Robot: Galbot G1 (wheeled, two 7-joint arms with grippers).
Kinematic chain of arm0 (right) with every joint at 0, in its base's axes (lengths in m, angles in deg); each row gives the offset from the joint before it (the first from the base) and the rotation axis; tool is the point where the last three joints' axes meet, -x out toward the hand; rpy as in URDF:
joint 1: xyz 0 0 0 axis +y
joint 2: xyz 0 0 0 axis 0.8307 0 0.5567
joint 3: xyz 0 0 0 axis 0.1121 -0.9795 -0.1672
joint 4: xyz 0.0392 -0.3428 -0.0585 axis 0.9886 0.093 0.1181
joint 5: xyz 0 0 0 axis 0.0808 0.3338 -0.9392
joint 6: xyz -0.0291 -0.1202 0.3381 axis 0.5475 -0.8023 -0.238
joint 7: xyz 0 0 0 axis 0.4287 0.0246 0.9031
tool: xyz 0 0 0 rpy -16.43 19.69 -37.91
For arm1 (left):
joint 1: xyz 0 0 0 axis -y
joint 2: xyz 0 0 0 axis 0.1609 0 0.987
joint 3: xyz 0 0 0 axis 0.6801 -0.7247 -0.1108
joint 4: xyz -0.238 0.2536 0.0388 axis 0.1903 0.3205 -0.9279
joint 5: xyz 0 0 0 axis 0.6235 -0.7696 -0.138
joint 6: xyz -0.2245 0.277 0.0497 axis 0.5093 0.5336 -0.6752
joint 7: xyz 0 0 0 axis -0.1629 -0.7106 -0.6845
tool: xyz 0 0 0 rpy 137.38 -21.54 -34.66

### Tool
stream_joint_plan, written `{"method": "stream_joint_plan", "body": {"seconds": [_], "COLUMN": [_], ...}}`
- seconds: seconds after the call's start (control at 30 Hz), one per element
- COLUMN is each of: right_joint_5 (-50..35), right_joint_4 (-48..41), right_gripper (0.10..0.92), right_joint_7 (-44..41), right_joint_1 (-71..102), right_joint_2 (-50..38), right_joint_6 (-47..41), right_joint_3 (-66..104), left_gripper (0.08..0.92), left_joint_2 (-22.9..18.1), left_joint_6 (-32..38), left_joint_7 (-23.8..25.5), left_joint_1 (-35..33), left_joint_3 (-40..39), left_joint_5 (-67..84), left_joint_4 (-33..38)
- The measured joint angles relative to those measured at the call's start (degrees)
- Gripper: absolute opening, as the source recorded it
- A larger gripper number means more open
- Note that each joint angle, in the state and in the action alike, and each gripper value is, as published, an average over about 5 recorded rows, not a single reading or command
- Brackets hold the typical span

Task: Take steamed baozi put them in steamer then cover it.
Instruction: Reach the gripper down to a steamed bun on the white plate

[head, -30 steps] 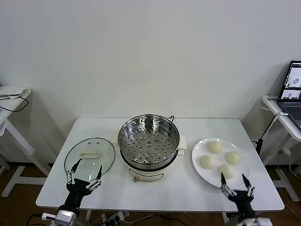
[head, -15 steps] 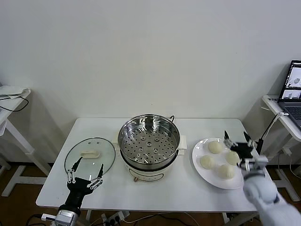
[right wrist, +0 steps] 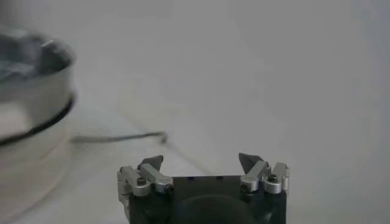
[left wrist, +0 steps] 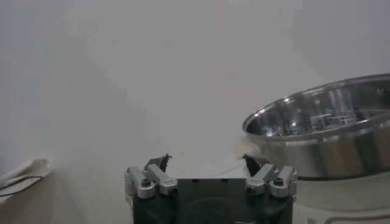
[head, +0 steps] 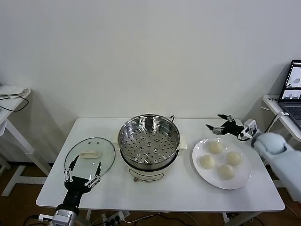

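The far bun is the one nearest the white plate's far edge. Next, my right gripper closes on the sides of the far bun [head: 215, 147].
The steamer [head: 148, 141] stands uncovered mid-table, its perforated tray bare; its steel wall [left wrist: 323, 137] also shows in the left wrist view and, blurred, the steamer [right wrist: 27, 103] in the right wrist view. Several baozi lie on the white plate, one of them a far bun [head: 215, 147] and another a near bun [head: 226, 171]. The glass cover [head: 89, 154] lies flat left of the pot. My right gripper [head: 213, 121] [right wrist: 201, 161] hovers open and empty above the plate's far edge, pointing toward the steamer. My left gripper [head: 87, 165] [left wrist: 207, 161] waits open at the cover's near edge.
The white plate [head: 242, 178] sits right of the steamer. A dark power cable [right wrist: 122, 138] trails behind the pot. A laptop [head: 291, 89] stands on a side table at far right. Another side table [head: 9, 101] stands at far left.
My right arm has swung from the table's front right corner up and back over the plate, ending above its far edge. The left arm has barely moved.
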Motion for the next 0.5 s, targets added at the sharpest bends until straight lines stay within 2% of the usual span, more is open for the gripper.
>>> {"method": "stream_joint_plan", "body": {"seconds": [0.23,0.5], "right_joint_5": [12.4,22.9], "right_joint_4": [-7.0,-14.3], "right_gripper": [0.823,0.823], "right_joint_7": [-13.3,-19.5], "right_joint_1": [-10.3,-15.3], "right_joint_2": [3.0,8.7], "right_joint_6": [0.5,1.6], "right_joint_3": [-10.2,-17.0], "left_gripper": [0.823,0.823], "left_joint_2": [-0.4,-0.7], "left_joint_6": [0.0,0.0], "left_joint_7": [-0.5,-0.9], "left_joint_1": [-0.4,-1.1], "left_joint_3": [0.1,0.5], "left_joint_5": [0.2,1.2], "left_joint_4": [0.2,0.5]}}
